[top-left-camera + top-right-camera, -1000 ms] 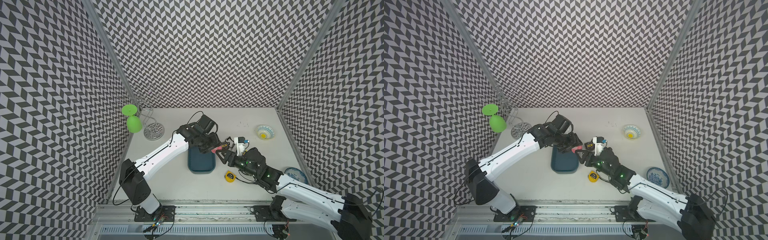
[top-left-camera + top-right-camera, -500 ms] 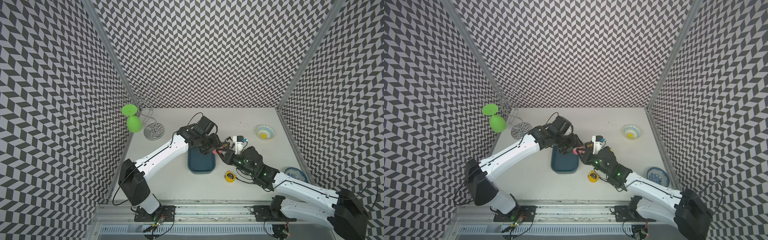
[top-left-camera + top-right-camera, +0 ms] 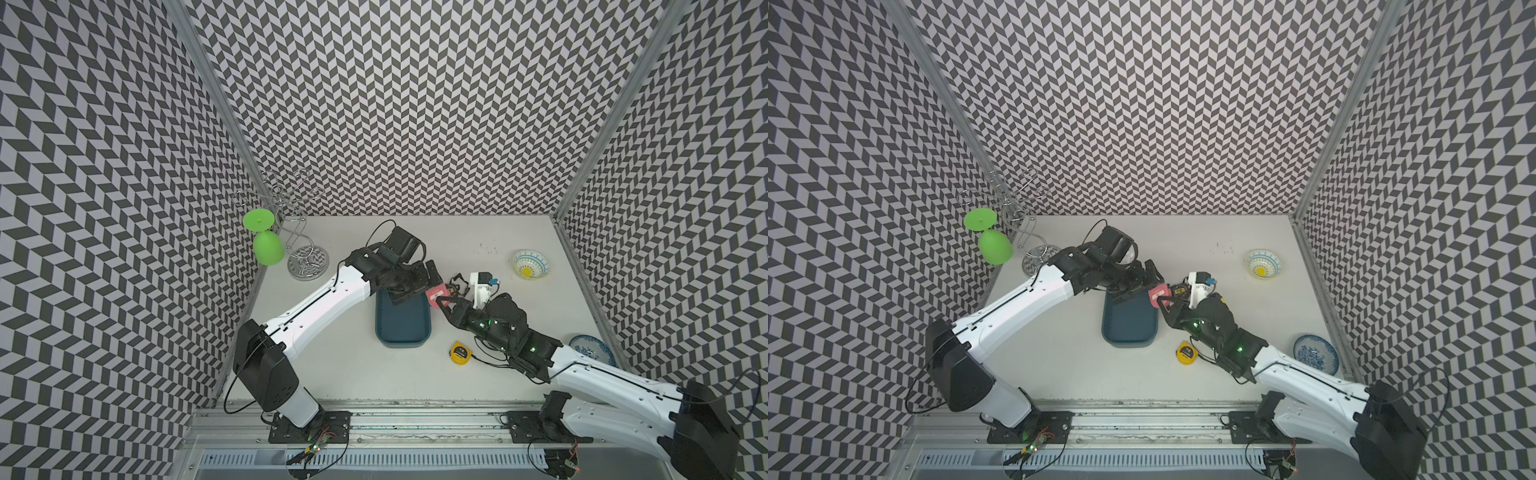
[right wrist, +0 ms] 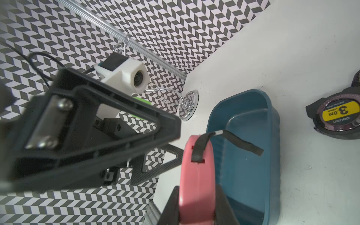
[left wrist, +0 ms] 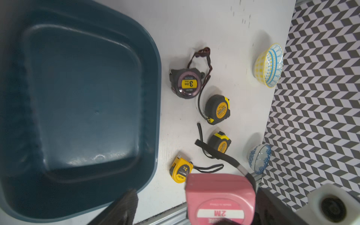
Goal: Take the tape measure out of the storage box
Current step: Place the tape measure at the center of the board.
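I will use my right gripper to set the pink tape measure, hanging just past the box's rim, down on the table [image 3: 444,330] between the storage box and the yellow tape measure.
The dark teal storage box [image 3: 402,322] [image 3: 1128,322] lies mid-table, and its inside [image 5: 87,97] shows bare. A pink tape measure [image 3: 435,297] [image 3: 1158,294] [image 5: 220,198] [image 4: 196,171] hangs in the air just past the box's right rim. My right gripper [image 3: 446,304] [image 3: 1169,306] [image 4: 197,210] is shut on its two flat sides. My left gripper [image 3: 417,282] [image 3: 1138,282] [image 5: 196,206] stands open over the box's far end, with its jaws well apart on either side of the pink case.
A yellow tape measure [image 3: 459,352] [image 5: 181,169] lies right of the box. A black 3.0m one [image 5: 187,83] [image 4: 337,115] and two black-and-yellow ones [image 5: 219,109] [image 5: 220,145] lie nearby. Two bowls [image 3: 531,264] [image 3: 592,350] stand at the right. A wire rack [image 3: 307,262] holds a green glass [image 3: 268,245] at the far left.
My right gripper closed on the pink tape measure that my left gripper held. The left gripper has now opened and let it go.
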You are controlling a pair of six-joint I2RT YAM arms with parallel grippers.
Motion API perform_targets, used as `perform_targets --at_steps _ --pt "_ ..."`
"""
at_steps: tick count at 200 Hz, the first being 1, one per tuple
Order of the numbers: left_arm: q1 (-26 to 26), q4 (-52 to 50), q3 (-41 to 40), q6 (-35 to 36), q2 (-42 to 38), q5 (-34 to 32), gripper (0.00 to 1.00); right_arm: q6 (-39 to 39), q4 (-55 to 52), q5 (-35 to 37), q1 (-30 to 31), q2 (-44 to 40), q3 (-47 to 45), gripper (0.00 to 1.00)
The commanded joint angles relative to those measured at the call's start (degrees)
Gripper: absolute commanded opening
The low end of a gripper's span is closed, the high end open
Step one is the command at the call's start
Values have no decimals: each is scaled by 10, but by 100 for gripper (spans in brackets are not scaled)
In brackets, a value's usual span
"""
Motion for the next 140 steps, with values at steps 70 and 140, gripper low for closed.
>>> perform_targets --at_steps 70,140 --pt "65 -6 -106 87 -100 -59 100 -3 -12 -123 -106 16 -37 6" --pt "72 30 -185 85 -138 -66 100 -62 -14 -265 -152 150 -26 7"
